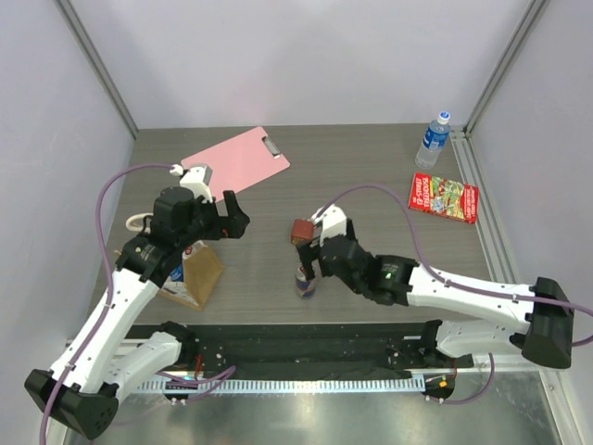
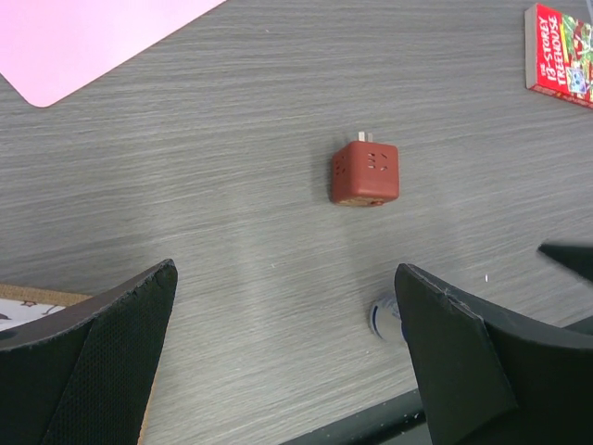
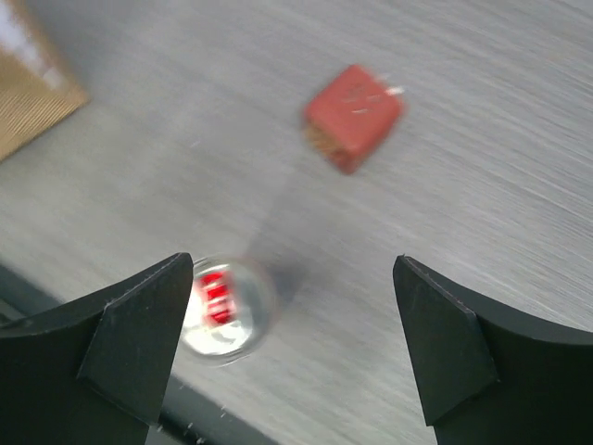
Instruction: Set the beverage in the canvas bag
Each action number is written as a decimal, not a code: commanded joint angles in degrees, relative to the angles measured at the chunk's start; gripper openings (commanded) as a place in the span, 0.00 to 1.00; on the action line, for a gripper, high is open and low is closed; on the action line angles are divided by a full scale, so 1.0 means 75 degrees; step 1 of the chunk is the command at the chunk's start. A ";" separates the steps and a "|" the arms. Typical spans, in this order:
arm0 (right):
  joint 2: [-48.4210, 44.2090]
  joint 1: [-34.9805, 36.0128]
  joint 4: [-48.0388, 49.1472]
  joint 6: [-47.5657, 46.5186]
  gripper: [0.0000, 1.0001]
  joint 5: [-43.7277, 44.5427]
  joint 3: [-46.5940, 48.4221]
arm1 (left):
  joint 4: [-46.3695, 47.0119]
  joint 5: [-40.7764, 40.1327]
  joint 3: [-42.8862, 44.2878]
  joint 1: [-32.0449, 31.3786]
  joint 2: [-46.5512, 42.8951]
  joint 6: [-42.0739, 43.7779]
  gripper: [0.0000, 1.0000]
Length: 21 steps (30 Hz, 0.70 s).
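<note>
Next, my left gripper grips the upper part of the beverage can (image 1: pixel 304 273), just below its red-tabbed top.
The beverage is a small silver-and-blue can (image 1: pixel 304 283) standing near the table's front edge; its top with a red tab shows in the right wrist view (image 3: pixel 222 306). My right gripper (image 3: pixel 294 261) is open above it, the can by the left finger, not between the jaws. The tan canvas bag (image 1: pixel 196 271) sits at the left, partly under my left arm; a corner shows in the right wrist view (image 3: pixel 28 102). My left gripper (image 2: pixel 285 269) is open and empty, above the table right of the bag. The can's edge (image 2: pixel 382 318) peeks past its right finger.
A small reddish-brown cube (image 1: pixel 301 230) lies just behind the can. A pink clipboard (image 1: pixel 236 162) is at the back left, a water bottle (image 1: pixel 434 139) at the back right, and a red booklet (image 1: pixel 445 197) in front of it.
</note>
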 commanded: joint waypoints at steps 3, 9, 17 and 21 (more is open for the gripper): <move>-0.1153 -0.2055 -0.0624 0.0621 0.94 -0.0441 -0.0200 | 0.0283 0.0075 0.0008 -0.0730 0.0122 0.0131 1.00; -0.1857 -0.3496 -0.0776 0.0657 0.95 -0.0944 -0.0657 | 0.0248 -0.0077 0.0172 -0.1901 0.0520 0.0155 0.97; -0.2080 -0.4026 -0.0741 0.0598 0.95 -0.1298 -0.1139 | -0.0198 -0.2325 0.0582 -0.4419 0.2043 -0.0056 0.95; -0.2314 -0.4132 -0.0671 0.0551 0.95 -0.1368 -0.1279 | -0.0221 -0.2877 0.0991 -0.5219 0.2991 -0.0080 0.94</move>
